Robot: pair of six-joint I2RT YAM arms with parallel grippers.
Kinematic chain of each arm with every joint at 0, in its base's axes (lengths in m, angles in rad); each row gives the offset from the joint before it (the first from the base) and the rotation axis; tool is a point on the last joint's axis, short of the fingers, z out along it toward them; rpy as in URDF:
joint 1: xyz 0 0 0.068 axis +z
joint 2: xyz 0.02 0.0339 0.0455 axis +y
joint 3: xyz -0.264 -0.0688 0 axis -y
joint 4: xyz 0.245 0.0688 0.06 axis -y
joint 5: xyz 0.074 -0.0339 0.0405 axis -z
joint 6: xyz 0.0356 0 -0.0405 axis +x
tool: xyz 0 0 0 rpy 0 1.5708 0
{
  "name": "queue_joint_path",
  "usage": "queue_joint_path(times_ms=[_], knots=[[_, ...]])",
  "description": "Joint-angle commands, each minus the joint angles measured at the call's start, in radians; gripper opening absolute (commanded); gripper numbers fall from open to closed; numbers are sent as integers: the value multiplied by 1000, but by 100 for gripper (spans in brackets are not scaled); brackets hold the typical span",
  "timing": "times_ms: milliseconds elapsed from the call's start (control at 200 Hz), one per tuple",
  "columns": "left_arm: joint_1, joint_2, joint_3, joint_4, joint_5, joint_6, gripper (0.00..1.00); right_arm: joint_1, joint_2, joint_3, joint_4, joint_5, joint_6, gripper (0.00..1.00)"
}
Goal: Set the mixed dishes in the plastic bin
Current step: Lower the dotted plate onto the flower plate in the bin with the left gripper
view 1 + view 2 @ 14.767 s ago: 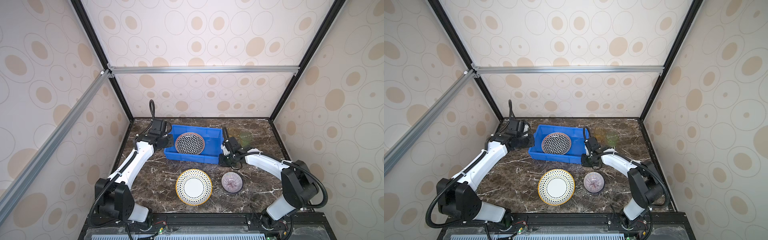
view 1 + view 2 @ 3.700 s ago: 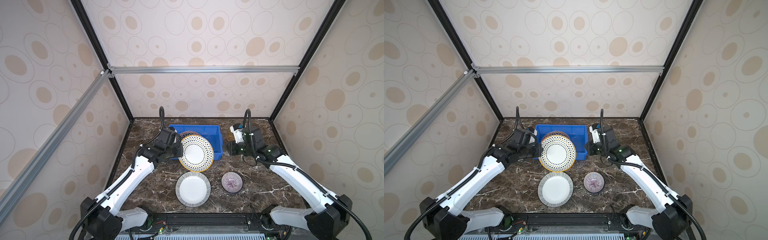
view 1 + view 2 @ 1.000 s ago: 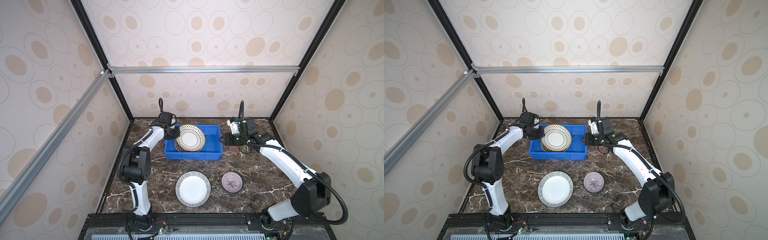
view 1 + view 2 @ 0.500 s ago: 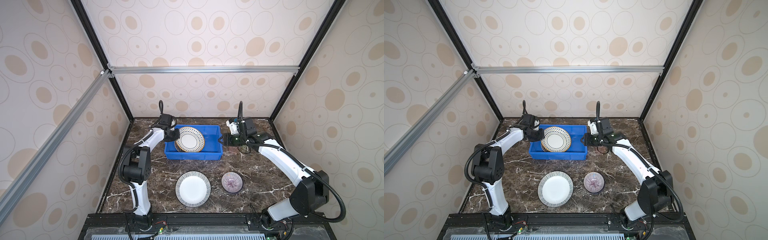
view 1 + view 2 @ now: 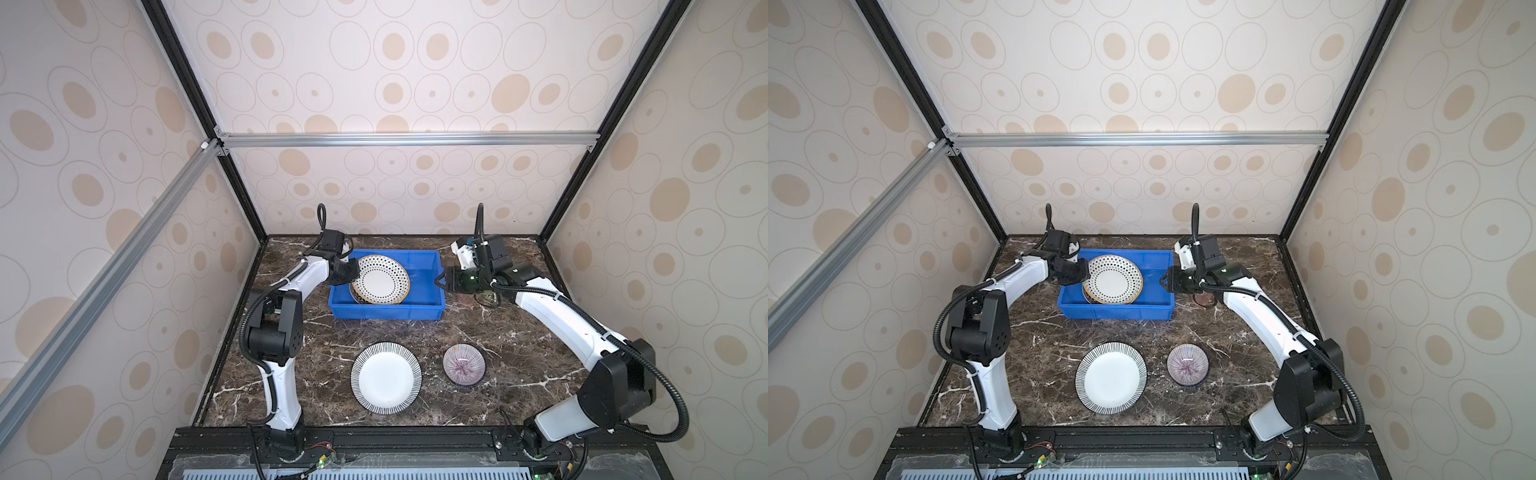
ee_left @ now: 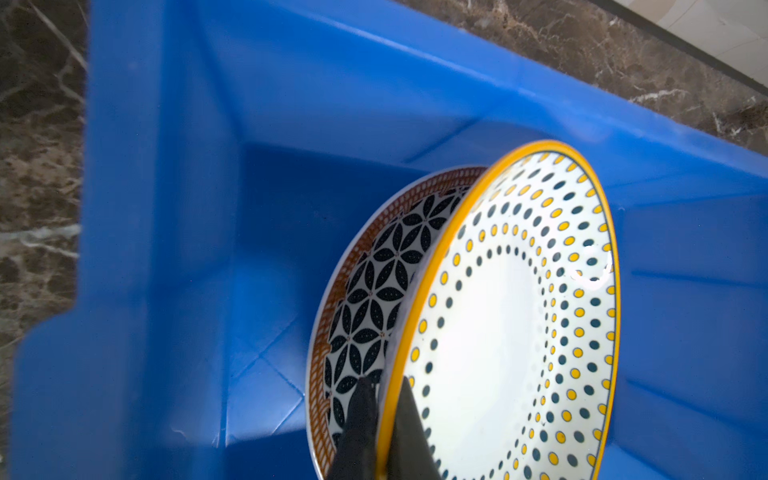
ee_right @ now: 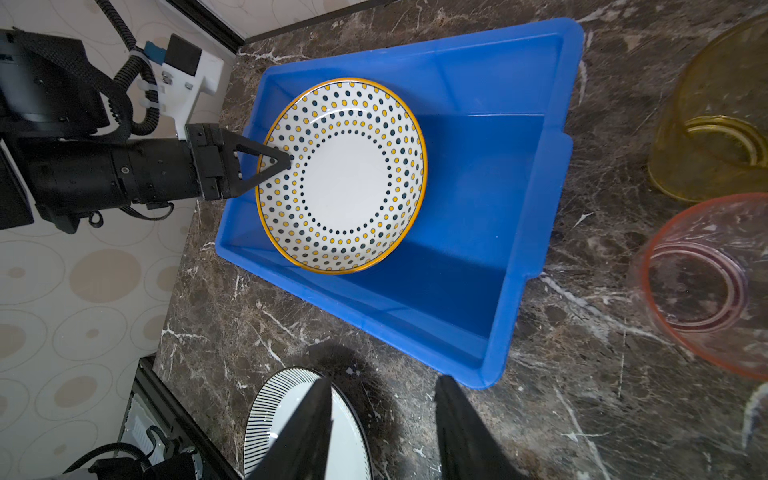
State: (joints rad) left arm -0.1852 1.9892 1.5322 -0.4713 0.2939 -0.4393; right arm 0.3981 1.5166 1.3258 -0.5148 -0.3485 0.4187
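I need to let go of the dotted plate, now held tilted inside the bin, with my left gripper on top of the lattice plate [image 5: 380, 283] [image 6: 457, 344] in the blue plastic bin.
My left gripper [image 5: 353, 272] [image 6: 384, 384] is shut on the rim of the dotted plate [image 5: 380, 284] [image 7: 345, 178]. It holds the plate tilted inside the blue plastic bin [image 5: 386, 312] [image 7: 519, 208], over the lattice plate [image 6: 374, 291] lying on the bin floor. Just outside the bin's right end my right gripper [image 5: 437, 284] [image 7: 382, 378] is open and holds nothing. The striped plate [image 5: 385, 377] and the purple-rayed bowl [image 5: 464, 365] sit on the table in front of the bin.
A yellow tumbler [image 7: 715, 124] and a pink tumbler [image 7: 706, 282] stand on the marble right of the bin, under my right arm. The bin's right half holds nothing. Patterned walls close in the back and both sides.
My left gripper has brought the dotted plate from the table into the bin, over the lattice plate. The right arm has risen, and its gripper has opened.
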Motion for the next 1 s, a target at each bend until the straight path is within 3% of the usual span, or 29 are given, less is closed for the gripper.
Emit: queue_joint_path(times_ms=[0,996], knots=[[5,29,38,-35,-55,21,0,-4,2,16,6,-27,10,44],[36,42,-38,-55,-62,40,3,15,0,30,-1,-52,20,45]])
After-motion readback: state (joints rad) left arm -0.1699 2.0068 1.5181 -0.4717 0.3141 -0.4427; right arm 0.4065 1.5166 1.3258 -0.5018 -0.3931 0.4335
